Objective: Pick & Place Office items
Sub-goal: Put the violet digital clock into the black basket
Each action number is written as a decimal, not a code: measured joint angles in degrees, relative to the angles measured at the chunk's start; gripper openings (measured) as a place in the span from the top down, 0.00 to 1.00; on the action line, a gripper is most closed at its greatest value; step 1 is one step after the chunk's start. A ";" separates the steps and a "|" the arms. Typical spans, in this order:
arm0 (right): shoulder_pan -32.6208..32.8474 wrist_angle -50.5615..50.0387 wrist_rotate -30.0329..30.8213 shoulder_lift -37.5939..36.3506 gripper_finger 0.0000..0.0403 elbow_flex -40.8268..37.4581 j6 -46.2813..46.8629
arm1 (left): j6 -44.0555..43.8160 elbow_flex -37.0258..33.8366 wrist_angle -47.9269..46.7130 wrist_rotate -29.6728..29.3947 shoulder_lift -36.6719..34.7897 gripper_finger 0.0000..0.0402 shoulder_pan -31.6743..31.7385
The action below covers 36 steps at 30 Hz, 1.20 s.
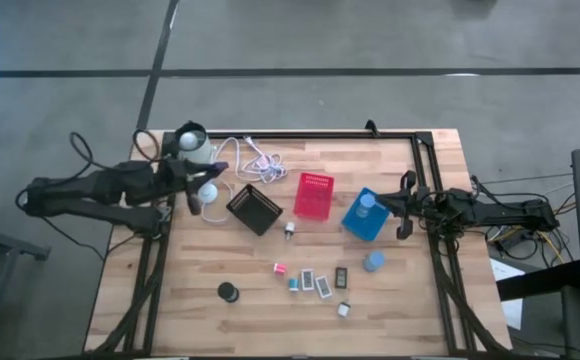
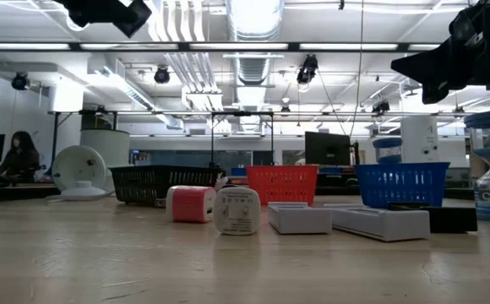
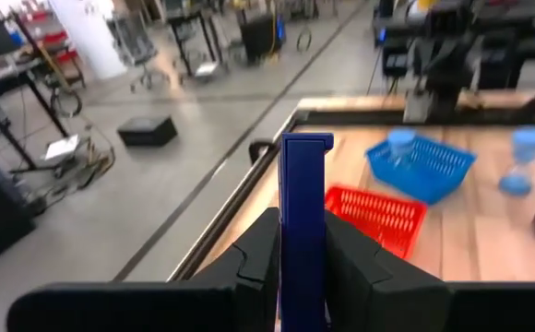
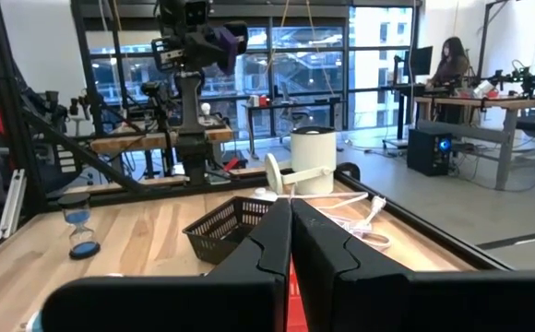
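My left gripper is to place the dark blue piece inside the black bin (image 1: 250, 201). The piece now hangs above the table by the lamp. It will let go of it toward the bin's side facing the white lamp.
My left gripper (image 1: 218, 170) hangs above the table's far left, by the white lamp (image 1: 194, 145), shut on a dark blue flat piece (image 3: 304, 184). My right gripper (image 1: 404, 207) waits shut and empty at the right edge, beside the blue bin (image 1: 364, 216). Small office items lie on the near middle of the table: a pink block (image 1: 280, 268), a teal block (image 1: 293, 284), white blocks (image 1: 324, 285), a black block (image 1: 341, 276), a black-ended hourglass (image 1: 229, 291) and a pale-blue round piece (image 1: 373, 262). Another pale-blue piece (image 1: 367, 203) stands in the blue bin. My left gripper pinches the dark blue piece by its two flat faces (image 3: 303, 254) between its two fingers. The piece runs along the fingers and sticks out well past their tips (image 3: 306, 143). It is lifted clear of the table, and the gripper points nearly level toward the table's right.
A black bin (image 1: 255, 208), a red bin (image 1: 313, 196) and the blue bin stand in a row across the table's middle. The lamp's white cable (image 1: 257, 158) lies coiled at the far edge. A dark frame (image 1: 425, 150) runs along the far and right edges.
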 joint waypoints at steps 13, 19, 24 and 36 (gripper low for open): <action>0.00 0.00 -0.02 0.02 0.98 0.00 -0.04 | -0.51 1.23 -5.15 9.82 11.03 0.84 8.95; -0.02 0.00 -0.02 0.02 0.98 0.00 -0.04 | 2.45 1.13 -5.65 14.99 17.37 0.84 12.53; -0.02 0.00 -0.02 0.02 0.98 0.00 -0.04 | 9.42 1.58 -6.73 19.07 23.03 0.84 14.26; -0.02 -0.10 -0.02 0.02 0.98 0.00 -0.17 | 23.21 6.44 -10.49 20.25 36.48 0.84 14.79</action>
